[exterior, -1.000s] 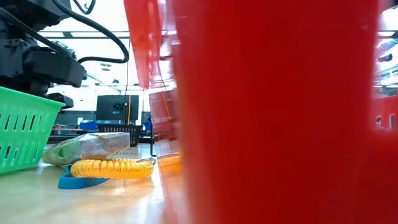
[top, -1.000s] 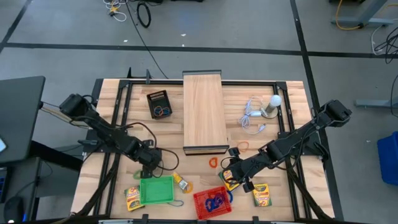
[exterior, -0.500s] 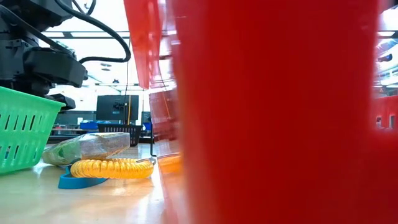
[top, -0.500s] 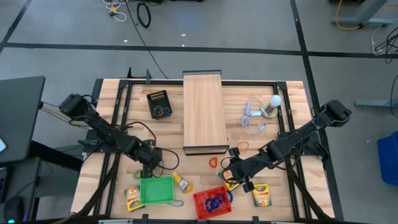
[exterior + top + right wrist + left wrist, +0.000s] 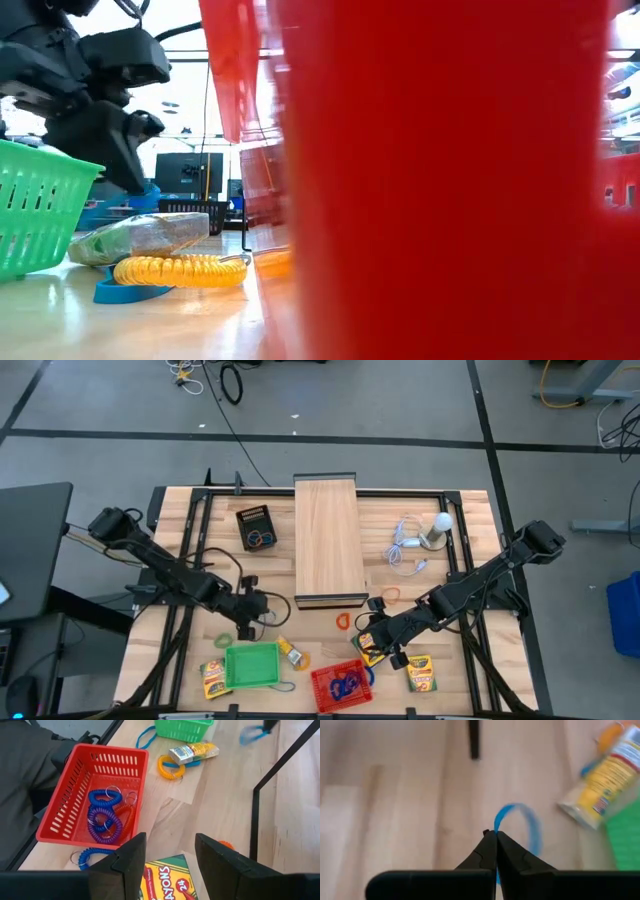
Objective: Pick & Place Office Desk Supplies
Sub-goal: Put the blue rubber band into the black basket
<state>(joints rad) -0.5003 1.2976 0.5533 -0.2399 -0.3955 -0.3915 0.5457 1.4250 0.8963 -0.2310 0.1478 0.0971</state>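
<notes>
I will let go of the blue loop with my left gripper inside the black box (image 5: 264, 536), among the loops at the box's near end.
My left gripper (image 5: 252, 612) is shut on a blue loop (image 5: 520, 832), just beyond the green basket (image 5: 250, 665) toward the far edge. It also shows in the low view (image 5: 120, 185). My right gripper (image 5: 372, 647) is open and holds nothing. Its fingers stand apart over a yellow-and-green crayon box (image 5: 167, 880) that lies flat on the table. Two more crayon boxes (image 5: 212, 678) (image 5: 421, 673) lie near the front edge. The red basket (image 5: 342, 685) holds blue, purple and orange loops (image 5: 105, 817). A small yellow pack (image 5: 291, 653) lies between the baskets. My left gripper pinches the blue loop's rim (image 5: 496, 826) between its two shut fingertips. The fingers slant down from the table's left. The rest of the loop reaches out past the fingertips and looks lifted off the table.
The long wooden shelf (image 5: 328, 540) lies at the middle far side. A white bulb with its cable (image 5: 432, 532) is at the far right, and a black box (image 5: 256, 528) at the far left. Orange loops (image 5: 343, 622) (image 5: 390, 595), a green loop (image 5: 224, 641) and a yellow coil (image 5: 180, 270) lie loose.
My left gripper has risen and gone toward the table's far right, away from the green basket, carrying the blue loop off the table.
</notes>
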